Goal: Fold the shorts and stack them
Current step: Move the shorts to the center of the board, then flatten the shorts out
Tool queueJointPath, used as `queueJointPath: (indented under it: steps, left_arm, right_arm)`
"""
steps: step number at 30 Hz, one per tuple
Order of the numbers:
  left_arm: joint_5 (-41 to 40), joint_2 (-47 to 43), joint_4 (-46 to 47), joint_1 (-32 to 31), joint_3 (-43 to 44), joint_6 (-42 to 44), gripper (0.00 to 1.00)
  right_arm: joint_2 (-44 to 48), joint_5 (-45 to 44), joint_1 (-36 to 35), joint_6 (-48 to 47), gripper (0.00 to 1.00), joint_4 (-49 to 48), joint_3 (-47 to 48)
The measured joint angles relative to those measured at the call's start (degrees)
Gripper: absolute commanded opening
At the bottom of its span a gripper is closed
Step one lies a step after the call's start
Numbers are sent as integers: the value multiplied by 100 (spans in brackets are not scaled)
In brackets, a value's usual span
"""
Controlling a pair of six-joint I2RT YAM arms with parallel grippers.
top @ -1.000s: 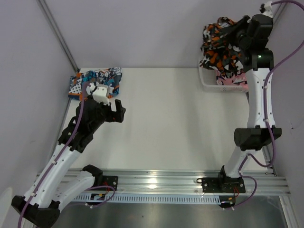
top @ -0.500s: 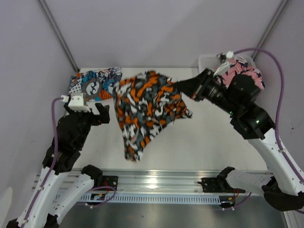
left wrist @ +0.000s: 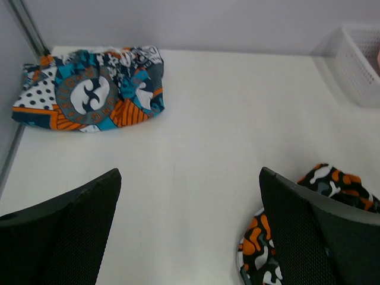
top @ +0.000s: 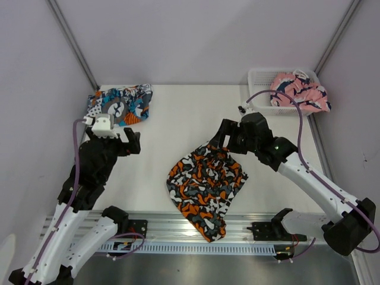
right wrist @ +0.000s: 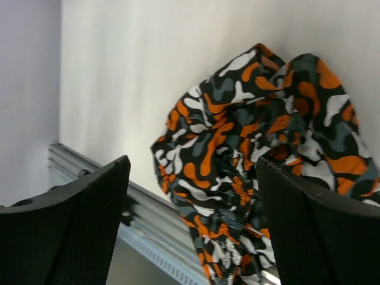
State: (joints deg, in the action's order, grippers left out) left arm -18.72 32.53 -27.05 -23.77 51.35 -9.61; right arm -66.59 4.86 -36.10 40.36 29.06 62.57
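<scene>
My left gripper is to go next to the far edge of the blotched shorts (top: 205, 148) (left wrist: 314, 177), beside my right gripper, and close there.
The orange, black, white and grey blotched shorts (top: 205, 187) (right wrist: 237, 172) lie crumpled at the table's front middle, with one end draped over the near edge onto the rail. My right gripper (top: 219, 138) (right wrist: 193, 166) hovers open just above their far edge and holds nothing. The teal, orange and white shorts (top: 119, 105) (left wrist: 89, 89) with round emblems lie bunched at the far left corner. My left gripper (top: 132, 143) (left wrist: 190, 178) hangs open over bare table, short of those shorts; a bit of the blotched shorts (left wrist: 258, 240) shows beside its right finger.
A white mesh basket (top: 261, 80) (left wrist: 356, 59) stands at the far right with a pink printed garment (top: 297, 92) in it. An aluminium rail (top: 190, 228) runs along the near edge. Grey walls and slanted frame posts close in the left and right sides.
My right arm swung the blotched shorts from the basket down to the table's front middle, then its jaws opened and let them go. My left arm pulled back slightly.
</scene>
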Motion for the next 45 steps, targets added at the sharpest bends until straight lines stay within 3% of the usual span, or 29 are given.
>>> queueJointPath:
  steps: [8,10,12,22,26,29,30,31,34,35,36,37,45]
  left_arm:
    - [973,619,-271,0,20,-136,99]
    - [1156,647,-308,0,20,-195,99]
    - [1285,645,-306,0,20,-210,99]
    - [1585,732,-310,0,20,-219,99]
    - [1805,826,-306,-2,20,-236,99]
    - [1958,907,-295,-31,17,-240,99]
    - [2006,922,-273,-44,11,-240,99]
    - [2070,931,-247,-57,7,-240,99]
    - [2328,951,-48,-138,-55,-249,99]
    - [2465,986,79,-210,-109,-275,99]
    - [2566,1029,175,-304,-157,-313,99]
    - [2643,1073,264,-402,-201,-354,99]
    - [2590,1641,1150,-1770,-603,-802,99]
  right_arm:
    - [-105,-612,-350,-726,81,343,-179]
    - [-90,-660,-337,-750,67,238,-503]
    - [-131,-761,-330,-802,63,240,-758]
    - [-732,-872,-190,-835,65,-278,-938]
    - [-898,-791,-170,-629,61,-575,-1032]
    - [-1060,-778,-170,-492,48,-772,-1040]
    - [-1104,-778,-170,-446,35,-817,-1040]
    - [-1165,-769,-170,-426,30,-863,-1040]
    - [-1309,-739,-181,-291,22,-962,-1040]
    - [-1333,-734,-186,-271,16,-988,-1040]
    - [-1346,-726,-192,-249,5,-1014,-1040]
    - [-1346,-710,-197,-243,1,-1034,-1040]
    - [-1344,-614,-203,-127,0,-1097,-1038]
